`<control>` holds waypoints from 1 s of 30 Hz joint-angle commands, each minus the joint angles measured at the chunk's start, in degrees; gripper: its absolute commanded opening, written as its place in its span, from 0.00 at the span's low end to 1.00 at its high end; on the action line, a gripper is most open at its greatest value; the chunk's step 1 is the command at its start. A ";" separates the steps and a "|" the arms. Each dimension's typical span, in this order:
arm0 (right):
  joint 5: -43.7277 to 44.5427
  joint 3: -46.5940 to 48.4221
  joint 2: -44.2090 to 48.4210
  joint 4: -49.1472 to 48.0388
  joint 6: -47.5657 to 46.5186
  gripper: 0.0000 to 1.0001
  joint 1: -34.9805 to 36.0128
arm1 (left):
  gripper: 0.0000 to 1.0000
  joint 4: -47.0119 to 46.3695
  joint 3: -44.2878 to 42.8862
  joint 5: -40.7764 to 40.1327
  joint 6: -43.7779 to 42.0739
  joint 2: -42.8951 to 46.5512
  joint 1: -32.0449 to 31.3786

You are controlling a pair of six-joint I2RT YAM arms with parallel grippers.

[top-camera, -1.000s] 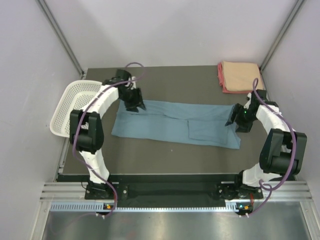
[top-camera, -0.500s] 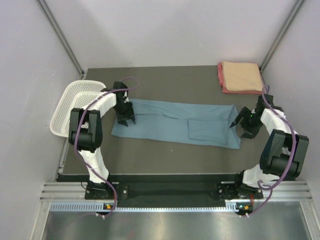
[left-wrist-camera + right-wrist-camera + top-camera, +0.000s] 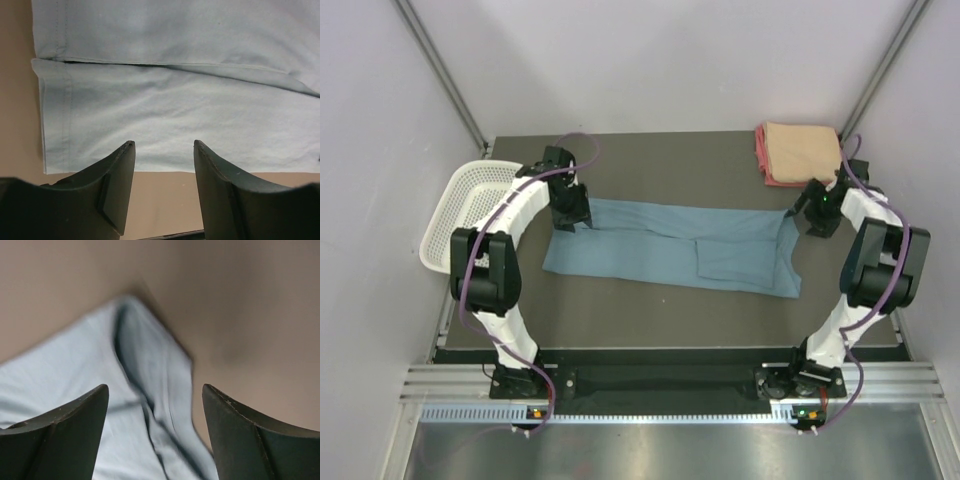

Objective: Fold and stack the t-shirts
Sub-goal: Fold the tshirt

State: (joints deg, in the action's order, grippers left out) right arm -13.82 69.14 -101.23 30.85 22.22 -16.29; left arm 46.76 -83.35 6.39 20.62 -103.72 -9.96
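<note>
Next, I close my right gripper on the blue-grey t-shirt's far corner (image 3: 787, 213) (image 3: 137, 315), the wrinkled one nearest the folded peach t-shirt.
A large blue-grey t-shirt (image 3: 670, 245) lies flat as a long band across the middle of the table. My left gripper (image 3: 570, 218) hangs over its far-left corner. In the left wrist view the gripper (image 3: 164, 145) is open, its tips at the hemmed edge of the cloth (image 3: 175, 100) and bare table between them. My right gripper (image 3: 797, 214) is at the far-right corner. In the right wrist view it (image 3: 155, 390) stands open above a wrinkled corner of the shirt (image 3: 100, 385), holding nothing. A folded peach t-shirt (image 3: 802, 150) rests on a folded pink-red one (image 3: 763, 165) at the back right.
A white mesh basket (image 3: 460, 210) hangs off the table's left edge, beside the left arm. The folded stack sits just behind the right gripper. Grey walls close in on three sides of the dark table (image 3: 650, 315).
Both grippers have moved toward the far edge of the shirt, the left back to the far-left corner, the right up to the far-right corner. The right jaws stand wider than before.
</note>
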 commanded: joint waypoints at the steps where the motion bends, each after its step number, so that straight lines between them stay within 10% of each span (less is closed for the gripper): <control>1: -2.60 7.91 -4.05 -4.84 -2.44 0.76 0.30 | 0.55 0.35 -0.15 0.47 -0.85 3.96 0.02; 19: -9.82 16.02 -14.52 -4.40 -12.02 0.74 2.14 | 0.71 4.48 1.70 -4.20 2.67 3.26 0.73; 30: -9.20 16.37 -17.42 -4.22 -12.55 0.57 3.73 | 0.75 7.99 7.23 -11.75 6.62 7.04 3.19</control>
State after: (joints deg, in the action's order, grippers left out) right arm -23.66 83.07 -117.21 27.42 11.00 -13.65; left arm 52.45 -77.65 -1.78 24.95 -100.05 -7.68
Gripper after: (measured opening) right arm 0.586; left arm 0.763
